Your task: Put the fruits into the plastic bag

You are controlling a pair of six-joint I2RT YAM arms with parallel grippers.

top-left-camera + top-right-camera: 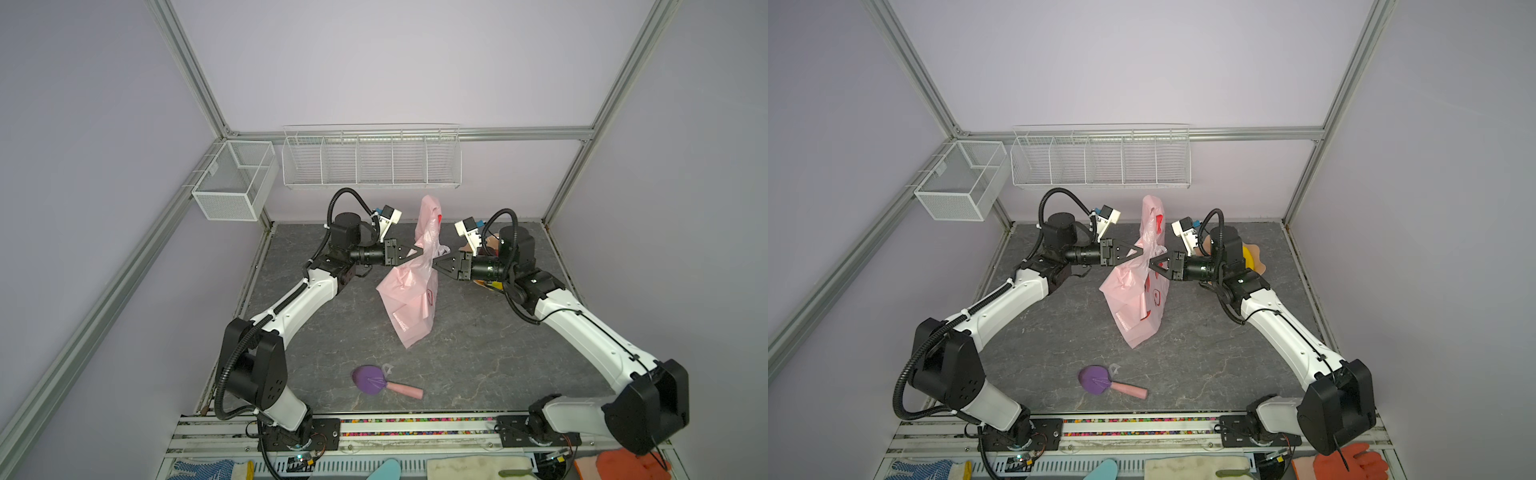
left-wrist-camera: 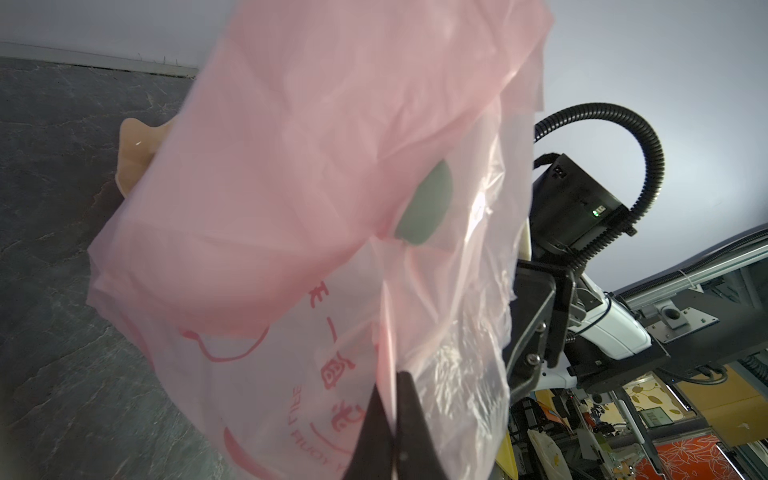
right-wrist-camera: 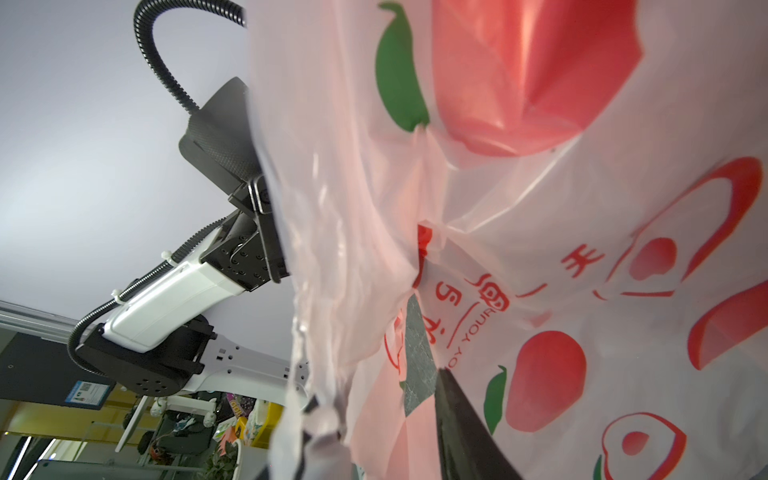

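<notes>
The left gripper pinches a fold halfway down the plastic bag, so it should open and take the film (image 1: pixel 441 250) beside the right gripper before spreading the bag.
The plastic bag (image 1: pixel 409 291) (image 1: pixel 1129 299) is pale pink with red peach prints and is held up over the middle of the table, its lower corner down at the tabletop. My left gripper (image 1: pixel 423 250) (image 1: pixel 1142 249) (image 2: pixel 392 386) is shut on a fold of the bag's film (image 2: pixel 291 187). From the opposite side my right gripper (image 1: pixel 434 266) (image 1: pixel 1150 264) (image 3: pixel 374 395) meets the bag (image 3: pixel 582 249). Its fingers stand apart with crinkled film between them. Of the fruits, only a yellow piece (image 1: pixel 1248 254) shows, in the peach bowl (image 1: pixel 1261 259) (image 2: pixel 133 153) behind the right arm.
A purple round-headed tool with a pink handle (image 1: pixel 370 380) (image 1: pixel 1096 380) lies near the front of the table. A white wire rack (image 1: pixel 372 160) hangs on the back frame, and a mesh basket (image 1: pixel 235 180) on the left side frame. Gloves (image 1: pixel 623 461) lie along the front rail.
</notes>
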